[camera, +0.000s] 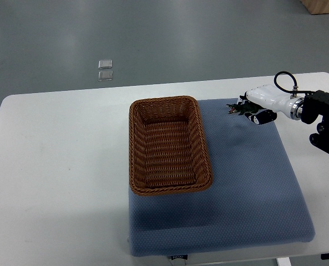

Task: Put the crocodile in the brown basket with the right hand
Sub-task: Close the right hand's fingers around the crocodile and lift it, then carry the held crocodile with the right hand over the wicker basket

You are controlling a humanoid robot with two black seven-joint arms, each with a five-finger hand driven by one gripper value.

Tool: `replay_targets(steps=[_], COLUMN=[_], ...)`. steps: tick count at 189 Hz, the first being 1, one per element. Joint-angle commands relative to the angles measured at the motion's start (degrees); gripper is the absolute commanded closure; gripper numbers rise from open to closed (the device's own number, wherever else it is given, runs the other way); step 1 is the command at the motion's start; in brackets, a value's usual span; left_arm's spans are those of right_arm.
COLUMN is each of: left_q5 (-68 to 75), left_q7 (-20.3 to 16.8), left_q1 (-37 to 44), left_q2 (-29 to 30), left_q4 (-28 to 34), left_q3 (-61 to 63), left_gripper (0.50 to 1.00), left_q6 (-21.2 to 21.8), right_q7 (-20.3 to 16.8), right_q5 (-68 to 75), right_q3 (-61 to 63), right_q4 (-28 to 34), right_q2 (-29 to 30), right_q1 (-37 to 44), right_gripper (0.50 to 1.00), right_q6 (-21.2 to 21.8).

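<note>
The robot's right gripper will release the crocodile into the brown basket [158, 118], where it will lie near the middle of the bottom.
A brown wicker basket [170, 145] stands with nothing in it on the left part of a blue mat [247, 188]. My right hand [253, 111] comes in from the right edge and hangs over the mat's far right corner. Its fingers are curled around a small dark green crocodile [234, 108], whose snout pokes out to the left toward the basket. Most of the toy is hidden by the white hand. A stretch of bare mat separates the hand from the basket's right rim.
The mat lies on a white table [59, 166]. Beyond the table's far edge, two small clear squares [105, 70] lie on the grey floor. A wooden box corner [322, 5] shows at the top right.
</note>
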Motion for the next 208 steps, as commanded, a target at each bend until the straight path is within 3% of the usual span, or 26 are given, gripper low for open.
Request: replay_targets(steps=[1, 74, 152, 208], left_q5=[0.0, 0.0, 0.0, 0.0], left_q7=[0.0, 0.0, 0.0, 0.0], left_q1=[0.0, 0.0, 0.0, 0.0], left_q2=[0.0, 0.0, 0.0, 0.0], left_q4=[0.0, 0.0, 0.0, 0.0], left_q3=[0.0, 0.0, 0.0, 0.0], left_gripper=[0.5, 0.5, 0.5, 0.5], left_q6=[0.0, 0.0, 0.0, 0.0], right_q7=[0.0, 0.5, 0.8, 0.8], right_q5=[0.0, 0.2, 0.0, -0.6], right_q3=[0.0, 0.0, -1.0, -3.7], right_q4=[0.3, 4.6, 7.9, 7.9], right_q2=[0.3, 3.5, 14.6, 15.8], right_q1=[1.5, 8.7, 9.3, 8.3], right_gripper=[1.0, 1.0, 1.0, 1.0], right_q6=[-0.6, -2.3, -1.7, -1.4])
